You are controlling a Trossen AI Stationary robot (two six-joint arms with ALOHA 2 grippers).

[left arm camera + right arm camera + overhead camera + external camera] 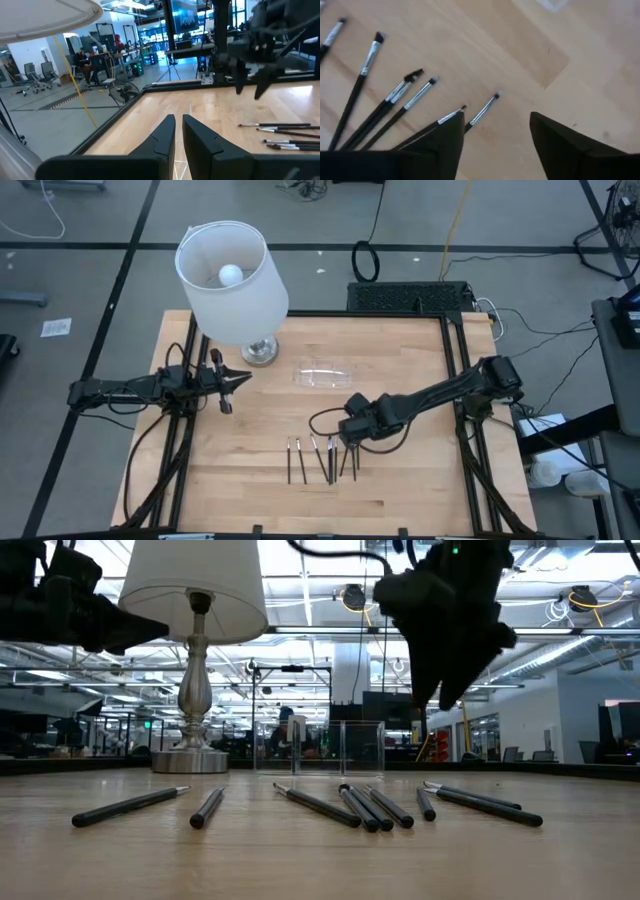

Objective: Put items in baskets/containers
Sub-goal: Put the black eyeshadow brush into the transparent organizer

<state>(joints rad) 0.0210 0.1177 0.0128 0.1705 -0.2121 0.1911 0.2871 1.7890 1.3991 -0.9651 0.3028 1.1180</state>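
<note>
Next, I close my right gripper on the metallic end (358, 448) (483, 111) of the outermost brush, the one beside the bare wood.
Several thin dark brushes (325, 460) with metallic ends lie flat in a loose row on the wood near the table's near edge, also seen as brushes (350, 805) and brushes (395, 100). A small transparent tray (322, 374) sits on the table beyond them, toward the far edge, and shows as tray (320, 745). My right gripper (350, 444) hangs open above the right end of the row, fingers pointing down, well clear of the brushes in the low view (440, 695). My left gripper (238, 380) waits slightly open at the table's left, raised near the lamp.
A lamp with a white shade (232, 275) stands on its metal base (260, 352) at the far left of the table, close to my left gripper. Black frame rails (455, 370) run along the table's sides. Bare wood (400, 480) lies right of the brushes.
</note>
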